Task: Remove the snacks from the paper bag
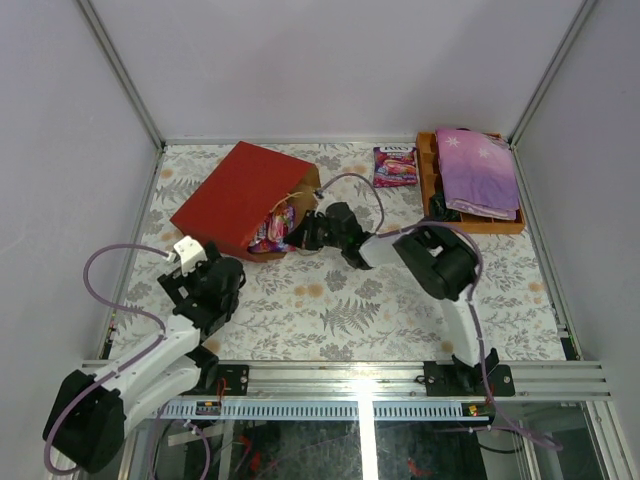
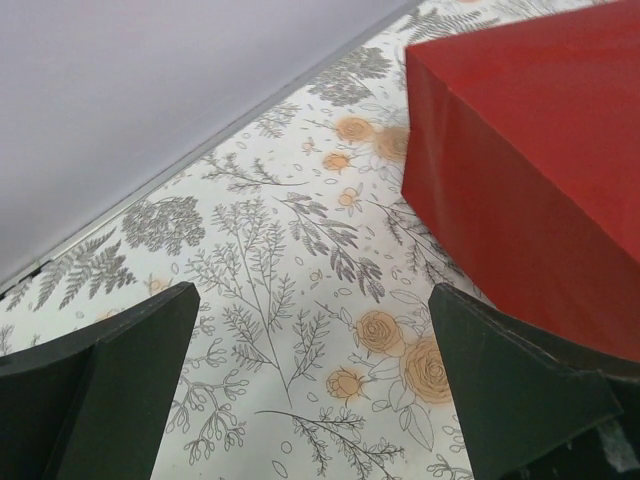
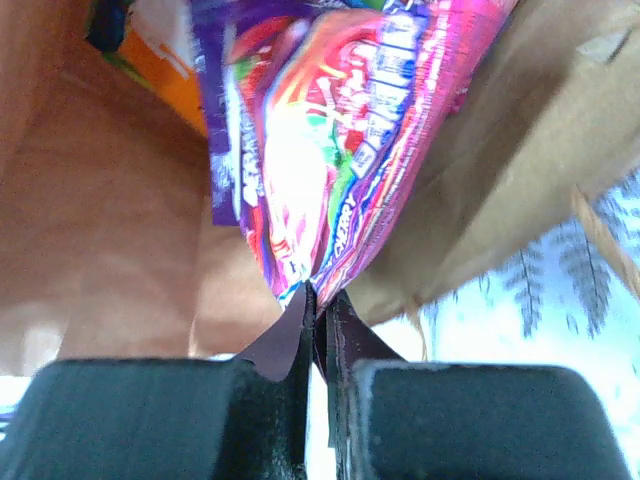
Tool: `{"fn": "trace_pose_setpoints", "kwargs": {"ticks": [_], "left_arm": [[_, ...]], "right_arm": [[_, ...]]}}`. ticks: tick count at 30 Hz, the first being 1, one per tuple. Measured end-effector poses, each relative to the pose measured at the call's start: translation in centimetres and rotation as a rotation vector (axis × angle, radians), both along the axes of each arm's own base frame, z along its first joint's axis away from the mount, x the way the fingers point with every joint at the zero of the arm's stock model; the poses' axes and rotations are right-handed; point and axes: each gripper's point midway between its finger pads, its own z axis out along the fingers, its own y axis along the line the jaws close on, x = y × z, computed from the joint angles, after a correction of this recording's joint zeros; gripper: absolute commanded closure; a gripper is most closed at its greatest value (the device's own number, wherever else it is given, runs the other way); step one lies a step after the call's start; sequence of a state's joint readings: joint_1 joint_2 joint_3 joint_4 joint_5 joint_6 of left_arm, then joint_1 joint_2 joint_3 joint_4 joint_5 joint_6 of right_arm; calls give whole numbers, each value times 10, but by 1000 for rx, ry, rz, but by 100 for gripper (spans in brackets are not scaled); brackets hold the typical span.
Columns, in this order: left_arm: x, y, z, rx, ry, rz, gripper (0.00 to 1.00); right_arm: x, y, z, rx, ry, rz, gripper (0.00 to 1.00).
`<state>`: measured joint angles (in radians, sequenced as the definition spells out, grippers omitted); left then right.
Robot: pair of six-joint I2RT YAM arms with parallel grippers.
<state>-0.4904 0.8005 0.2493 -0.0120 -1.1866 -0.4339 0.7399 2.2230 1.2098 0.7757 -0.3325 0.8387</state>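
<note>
Next, I release the purple pouch from my right gripper on the table (image 1: 389, 214) just before the other purple pouch.
The red paper bag (image 1: 238, 196) lies on its side at the back left, its mouth toward the right. A purple candy pouch (image 1: 272, 230) sticks out of the mouth. My right gripper (image 1: 303, 233) is at the mouth and is shut on the edge of this purple pouch (image 3: 330, 140). An orange pouch (image 3: 165, 65) shows behind it inside the brown inner wall (image 3: 100, 230). Another purple pouch (image 1: 394, 166) lies on the table at the back. My left gripper (image 2: 310, 390) is open and empty over the table, with the bag's red corner (image 2: 530, 170) just to its right.
A brown wooden tray (image 1: 476, 222) at the back right holds a folded purple cloth (image 1: 476, 170). The bag's beige cord handle (image 3: 600, 235) hangs by the mouth. The table has a floral cover (image 1: 350, 310) and grey walls around it.
</note>
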Motion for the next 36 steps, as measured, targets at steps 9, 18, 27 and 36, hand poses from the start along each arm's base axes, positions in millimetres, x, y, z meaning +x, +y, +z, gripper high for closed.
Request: {"fn": "trace_pose_setpoints", "kwargs": {"ticks": [9,18,27,36], "left_arm": [[-13,0,6,7,-59,85,0],[-3,-25,26,-106,-131,-104,0],[-1,-55,67,-208,-305,-390,0],[16,-96,70,-165,-180,-599,0]], "right_arm": [[-53,-79,60,-81,-117,-73,100],[-62,-197,41,-237,-108,-311,100],[-48,-246,44,-363,-142,-476,100],[-36,-294,30,-420,-36,-739,100]]}}
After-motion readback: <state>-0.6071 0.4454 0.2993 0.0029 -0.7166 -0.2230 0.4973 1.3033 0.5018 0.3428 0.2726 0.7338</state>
